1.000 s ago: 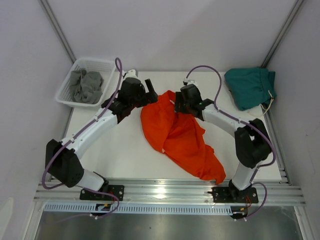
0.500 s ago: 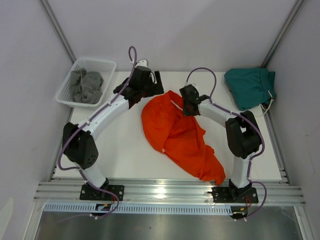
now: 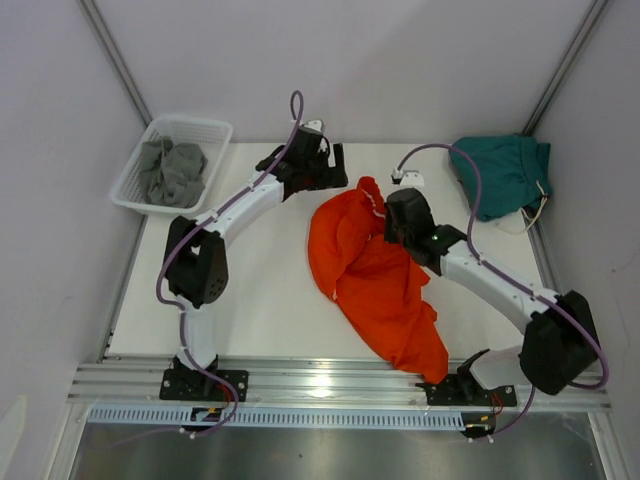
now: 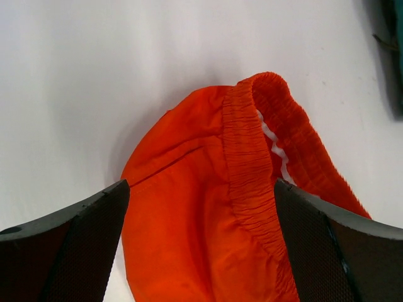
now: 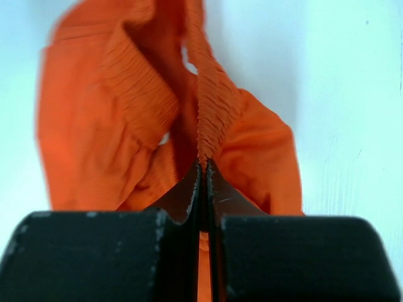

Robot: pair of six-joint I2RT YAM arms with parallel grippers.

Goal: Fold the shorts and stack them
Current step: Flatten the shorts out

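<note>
Next, the robot's left gripper should close on the waistband's peaked far end (image 3: 368,184) (image 4: 257,85) on the orange shorts, across from the right gripper's hold.
The orange shorts (image 3: 375,275) lie crumpled mid-table, their top end pulled up into a peak. My right gripper (image 3: 384,212) is shut on the elastic waistband (image 5: 211,107) there, the cloth pinched between its fingertips (image 5: 204,165). My left gripper (image 3: 338,172) hovers open just behind and left of that peak. In the left wrist view its gripper (image 4: 200,189) straddles the orange cloth (image 4: 189,207) from above without touching it; the waistband (image 4: 249,163) and a white drawstring (image 4: 271,135) show. The teal-green shorts (image 3: 500,172) lie bunched at the back right corner.
A white basket (image 3: 215,128) holding grey cloth (image 3: 172,170) stands on the table's back left corner. Bare white table (image 3: 250,280) lies left of the orange shorts. Frame posts rise at both back corners. A white cord (image 3: 535,215) trails beside the teal pair.
My right gripper has shut on the orange waistband and pulled that end right, shifting the shorts with it. My left arm has stretched farther back and right, its gripper still open.
</note>
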